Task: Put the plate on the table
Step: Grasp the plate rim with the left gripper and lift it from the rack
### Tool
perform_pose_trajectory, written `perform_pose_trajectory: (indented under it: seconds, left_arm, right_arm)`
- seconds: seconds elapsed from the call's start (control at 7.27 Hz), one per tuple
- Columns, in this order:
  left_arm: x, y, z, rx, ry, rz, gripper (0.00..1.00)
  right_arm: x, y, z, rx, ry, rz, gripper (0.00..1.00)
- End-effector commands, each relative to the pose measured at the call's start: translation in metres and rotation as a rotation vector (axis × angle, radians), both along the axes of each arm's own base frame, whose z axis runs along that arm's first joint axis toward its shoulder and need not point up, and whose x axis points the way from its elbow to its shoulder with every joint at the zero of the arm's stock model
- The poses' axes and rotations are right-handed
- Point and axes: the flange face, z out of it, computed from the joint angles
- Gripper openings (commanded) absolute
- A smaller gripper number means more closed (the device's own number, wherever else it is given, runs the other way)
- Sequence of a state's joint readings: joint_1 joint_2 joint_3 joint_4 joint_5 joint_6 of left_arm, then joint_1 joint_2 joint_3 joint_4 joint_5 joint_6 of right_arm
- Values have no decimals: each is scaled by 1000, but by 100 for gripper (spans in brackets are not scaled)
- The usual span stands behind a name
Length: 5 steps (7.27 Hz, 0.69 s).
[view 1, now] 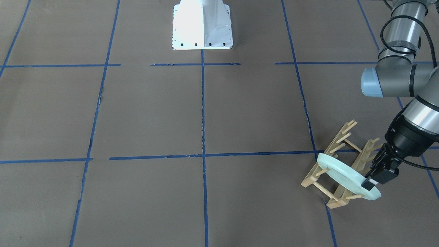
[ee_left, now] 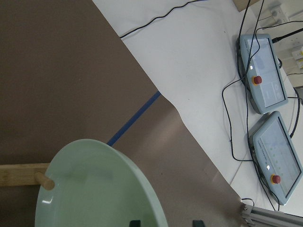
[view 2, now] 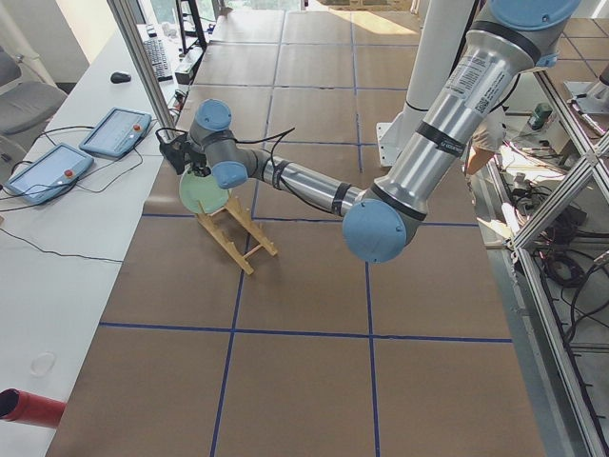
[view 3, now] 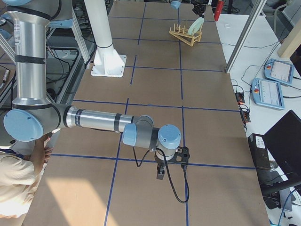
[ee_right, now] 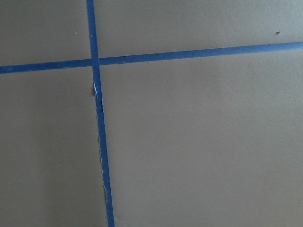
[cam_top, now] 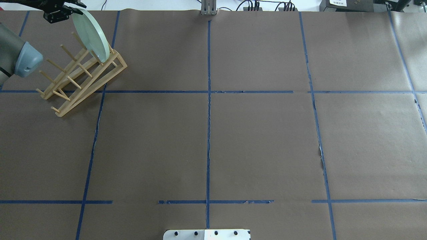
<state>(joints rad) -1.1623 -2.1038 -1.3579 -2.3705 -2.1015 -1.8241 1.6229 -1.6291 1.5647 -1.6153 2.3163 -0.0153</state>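
Note:
My left gripper will release the plate, now on edge between rack pegs, on the bare brown table (view 1: 265, 99) between the rack and the white robot base.
The pale mint-green plate (view 1: 343, 175) stands on edge between the pegs of a wooden rack (view 1: 334, 202) on the brown, blue-taped table (view 1: 205, 120). It also shows in the overhead view (cam_top: 90, 33) and the left wrist view (ee_left: 94, 189). My left gripper (view 1: 372, 183) is at the plate's upper rim. Its fingertips (ee_left: 135, 222) stand on either side of the rim with a gap, so it looks open. My right gripper (view 3: 160, 174) hangs low over bare table far from the rack. It shows only in the exterior right view, so I cannot tell its state.
The rack (cam_top: 83, 83) sits near the table's far left corner, close to the edge. Beyond that edge, two tablet pendants (ee_left: 267, 71) and cables lie on a white bench. The white robot base (view 1: 202, 25) stands at the middle of one table edge.

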Motion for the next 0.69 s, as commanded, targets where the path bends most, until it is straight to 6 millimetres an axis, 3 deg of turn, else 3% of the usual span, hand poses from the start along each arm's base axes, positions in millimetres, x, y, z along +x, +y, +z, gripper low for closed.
perform_pose_trajectory:
  seconds: [0.0, 0.28, 0.55]
  left_arm:
    - [1, 1, -2, 8, 4, 3, 0]
    - [-9, 4, -14, 37, 22, 1, 0]
    - [-69, 8, -39, 38, 96, 32, 0]
  right_arm:
    - [0, 0, 0, 0, 0, 0, 100]
    - [0, 0, 0, 0, 0, 0, 100]
    - [0, 0, 0, 0, 0, 0, 100]
